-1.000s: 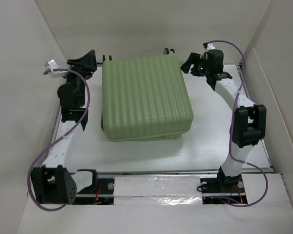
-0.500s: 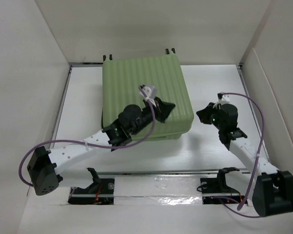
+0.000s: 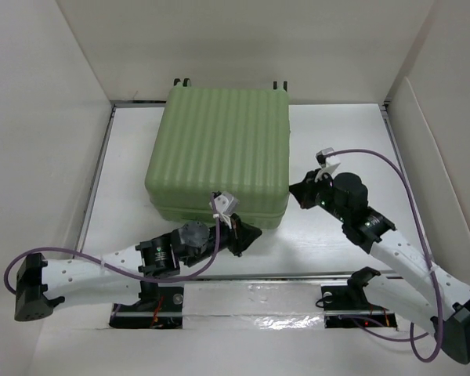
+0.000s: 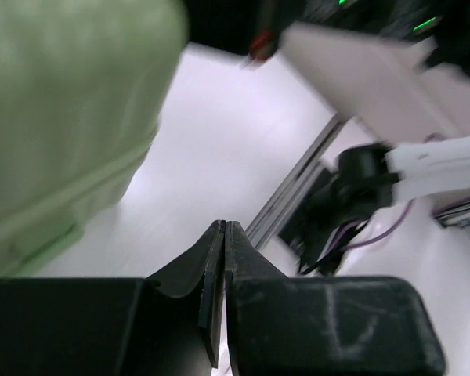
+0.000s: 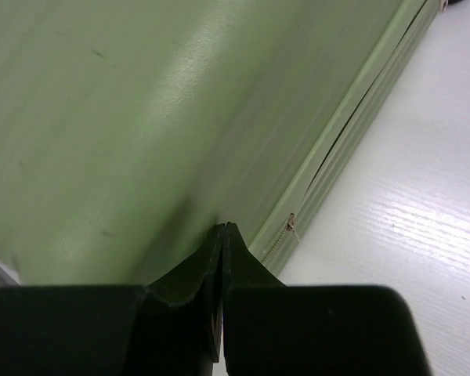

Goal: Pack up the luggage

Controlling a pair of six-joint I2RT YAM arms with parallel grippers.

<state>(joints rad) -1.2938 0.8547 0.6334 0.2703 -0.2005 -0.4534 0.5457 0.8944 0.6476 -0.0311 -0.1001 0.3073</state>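
Note:
My right gripper needs to open, as it is shut against the green shell beside the zipper pull, and then pinch the zipper pull (image 5: 291, 224) before it pulls the zipper along.
The luggage (image 3: 219, 149) is a pale green ribbed suitcase lying closed on the white table, its wheels (image 3: 182, 81) towards the back wall. My left gripper (image 3: 254, 233) is low by the suitcase's near right corner, shut and empty. In the left wrist view the left gripper (image 4: 223, 229) points past the green shell (image 4: 55, 110) over bare table. My right gripper (image 3: 296, 191) sits at the suitcase's right side, shut with nothing held. In the right wrist view the right gripper (image 5: 223, 227) has its tips against the shell (image 5: 141, 102), just beside the zipper pull (image 5: 291, 227).
A metal rail (image 3: 258, 276) runs along the near table edge between the arm bases. White walls close in the back and both sides. The right arm (image 4: 392, 78) crosses the top of the left wrist view.
Both arms swung from the back corners down to the suitcase's near right corner and both grippers shut. The suitcase turned, its near side swinging left, and now lies squarer to the wall.

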